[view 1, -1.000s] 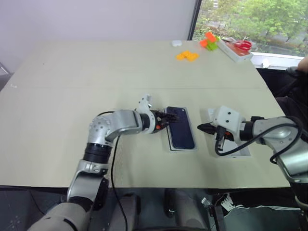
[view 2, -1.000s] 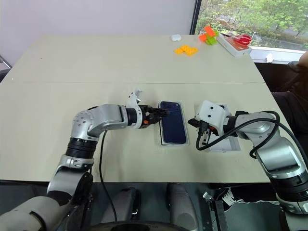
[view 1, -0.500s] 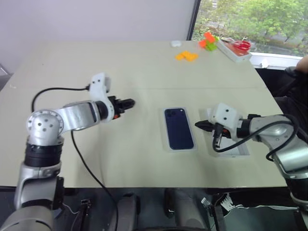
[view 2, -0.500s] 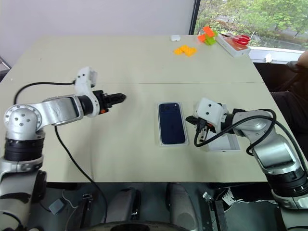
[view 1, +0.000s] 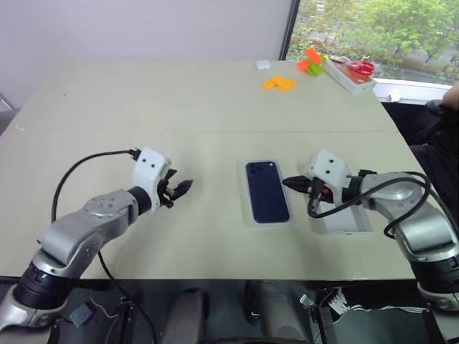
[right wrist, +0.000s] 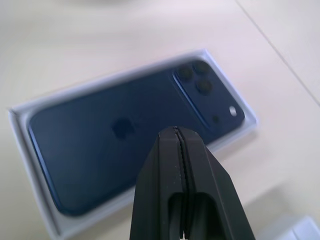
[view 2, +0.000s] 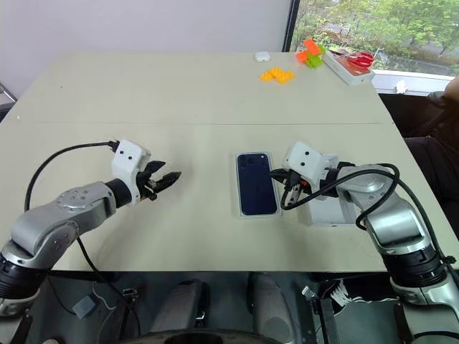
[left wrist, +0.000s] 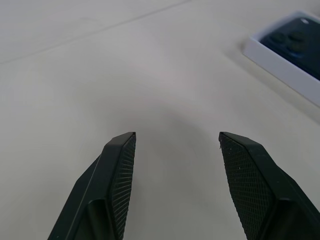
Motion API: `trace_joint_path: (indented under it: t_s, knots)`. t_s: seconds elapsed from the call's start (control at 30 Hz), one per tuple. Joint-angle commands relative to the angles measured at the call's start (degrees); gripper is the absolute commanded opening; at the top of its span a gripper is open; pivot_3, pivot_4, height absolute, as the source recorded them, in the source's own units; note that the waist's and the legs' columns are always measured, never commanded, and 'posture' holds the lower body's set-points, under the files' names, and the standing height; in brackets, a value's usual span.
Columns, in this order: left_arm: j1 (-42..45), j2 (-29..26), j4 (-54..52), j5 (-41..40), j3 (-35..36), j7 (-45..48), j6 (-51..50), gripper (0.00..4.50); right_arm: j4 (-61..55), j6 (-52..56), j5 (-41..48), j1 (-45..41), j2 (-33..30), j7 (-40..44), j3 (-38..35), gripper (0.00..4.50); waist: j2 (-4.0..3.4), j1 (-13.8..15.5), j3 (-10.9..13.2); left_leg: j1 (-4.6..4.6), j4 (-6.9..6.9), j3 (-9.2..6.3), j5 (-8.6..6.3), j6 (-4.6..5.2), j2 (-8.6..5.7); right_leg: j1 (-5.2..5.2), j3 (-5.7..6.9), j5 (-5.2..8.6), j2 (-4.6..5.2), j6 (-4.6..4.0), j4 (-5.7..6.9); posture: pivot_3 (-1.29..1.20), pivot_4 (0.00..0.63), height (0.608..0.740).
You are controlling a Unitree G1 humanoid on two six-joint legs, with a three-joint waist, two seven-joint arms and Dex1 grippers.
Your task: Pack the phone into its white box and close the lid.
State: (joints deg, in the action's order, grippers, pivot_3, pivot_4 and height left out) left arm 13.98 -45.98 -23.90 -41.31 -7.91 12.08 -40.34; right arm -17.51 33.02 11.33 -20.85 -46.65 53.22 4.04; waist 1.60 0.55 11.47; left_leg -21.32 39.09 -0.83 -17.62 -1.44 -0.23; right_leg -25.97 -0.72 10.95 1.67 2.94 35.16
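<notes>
The lid is lying beside the box with its hollow side up, so next I open my right gripper, take the lid's side (view 1: 322, 224) facing the box and tip the lid up.
The dark navy phone (view 1: 267, 190) lies camera-side up inside the white box (view 1: 272, 223) at the table's middle front. My right gripper (view 1: 287, 183) is shut with nothing in it. Its tip hovers just above the phone's right edge; the right wrist view has the closed fingers (right wrist: 175, 165) over the phone (right wrist: 100, 150) and the box rim (right wrist: 30, 165). The lid (view 2: 326, 211) lies right of the box, partly under my right arm. Well left of the box, my left gripper (view 1: 183, 188) stands open and empty above bare table, its fingertips (left wrist: 122, 150) spread, the box corner (left wrist: 280, 67) ahead of it.
Along the back of the table, right of the middle, sit orange blocks (view 1: 279, 83), orange and green toys (view 1: 312, 61), a small white object (view 1: 263, 64) and a white tray with red scissors (view 1: 351, 74). A person's arm (view 1: 450, 97) shows at the right edge.
My left gripper has drawn away from the box to the left and rolled, leaving the phone lying in the box. The right gripper has stayed shut, about where it was.
</notes>
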Motion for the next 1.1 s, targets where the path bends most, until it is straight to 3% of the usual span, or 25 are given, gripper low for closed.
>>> trace_joint_path:
  t_s: [0.03, 0.23, 0.33, 0.4, 0.57, 0.6, 0.67, 0.77, 0.8, 0.97, 1.1]
  knots:
    - [-1.2, 1.72, -3.33, 3.06, 0.28, 4.47, 2.6, 2.78, -0.68, 1.37, 0.62, 0.03, -2.23, -0.05, -2.8, 0.0, 0.0, 0.0, 0.0, 0.0, 0.0, 0.0, 0.0, 0.01, 0.0, 0.0, 0.0, 0.0, -0.01, 0.01, 0.0, 0.0, 0.15, 0.726]
    - [-1.86, 4.87, -3.28, 8.01, -0.85, 8.28, 2.99, 2.78, -4.22, 17.33, 6.08, 0.82, -2.62, -3.01, -7.66, 0.0, 0.0, 0.06, 0.0, -0.02, 0.02, 0.02, -0.04, 0.08, 0.05, 0.0, -0.02, -0.08, 0.02, -0.1, 0.01, 0.0, 0.15, 0.726]
    - [-0.39, 6.89, -1.94, 10.45, -2.44, 11.15, 4.13, 2.83, -6.43, 22.81, 7.16, 0.99, -2.93, -5.54, -9.51, 0.82, 0.0, 0.03, 0.0, 0.0, 0.03, 0.02, -0.04, 0.09, 0.04, 0.0, -0.02, -0.06, -0.01, -0.06, 0.04, 0.0, 0.15, 0.726]
    - [1.9, 8.86, 1.2, 13.49, -4.56, 11.62, 4.21, 2.83, -7.96, 25.26, 7.59, 1.21, -3.05, -7.07, -10.33, 1.71, 0.0, 0.05, -0.01, 0.0, 0.03, 0.03, -0.05, 0.09, 0.03, 0.0, -0.02, -0.01, -0.01, 0.01, 0.03, 0.0, 0.15, 0.726]
    - [8.22, 12.77, 9.15, 22.71, -9.93, 11.49, 3.9, 2.83, -10.5, 25.86, 7.03, 2.1, -2.73, -10.03, -8.45, 1.71, 0.01, 0.07, -0.01, -0.01, 0.04, 0.03, -0.07, 0.14, 0.0, 0.01, -0.01, -0.06, -0.06, 0.1, 0.03, 0.0, 0.15, 0.726]
    - [8.86, 13.55, 9.86, 23.37, -10.2, 11.91, 3.87, 2.57, -10.67, 25.65, 6.89, 2.07, -2.46, -10.53, -7.79, 1.74, 0.01, -0.07, -0.01, -0.01, 0.04, 0.02, -0.07, 0.15, 0.0, 0.01, -0.01, -0.11, -0.06, 0.2, 0.02, 0.0, 0.15, 0.726]
    - [10.74, 15.95, 10.72, 24.21, -11.1, 12.26, 2.42, 2.03, -9.26, 22.89, 3.04, 1.03, -2.17, -13.03, -2.78, 1.23, 0.01, -0.25, -0.01, -0.01, 0.04, 0.07, -0.09, 0.18, 0.02, 0.01, -0.04, -0.13, -0.06, 0.19, 0.02, 0.0, 0.15, 0.726]
    - [12.21, 18.47, 11.35, 25.17, -11.65, 12.61, -0.18, 0.48, -7.88, 19.41, -0.16, 0.45, -2.78, -13.88, 1.47, 0.0, 0.01, -0.31, -0.01, 0.0, 0.06, 0.08, -0.09, 0.18, 0.02, 0.0, -0.05, -0.14, -0.05, 0.22, 0.03, 0.0, 0.15, 0.726]
    - [12.89, 19.3, 11.35, 25.39, -12.11, 12.79, -1.46, 0.05, -7.43, 19.28, -0.28, -0.06, -2.24, -14.05, 2.15, 0.0, 0.01, -0.36, -0.01, 0.0, 0.06, 0.08, -0.09, 0.18, 0.02, 0.0, -0.05, -0.14, -0.05, 0.22, 0.03, 0.0, 0.15, 0.726]
    - [16.48, 22.53, 12.0, 26.11, -15.33, 13.98, -10.41, 0.05, -4.9, 18.31, -2.84, -2.51, -0.11, -14.97, 7.37, 0.0, 0.02, -0.36, -0.02, 0.0, 0.08, 0.08, -0.09, 0.19, 0.01, -0.02, -0.06, -0.17, -0.07, 0.24, 0.08, 0.0, 0.15, 0.726]
    - [17.49, 23.71, 12.66, 28.27, -16.97, 14.75, -10.38, 0.05, -4.26, 18.03, -2.83, -3.32, 0.83, -13.82, 9.02, 0.0, 0.01, -0.32, -0.03, 0.01, 0.08, 0.07, -0.09, 0.19, 0.01, -0.01, -0.07, -0.23, -0.07, 0.19, 0.08, 0.0, 0.15, 0.726]
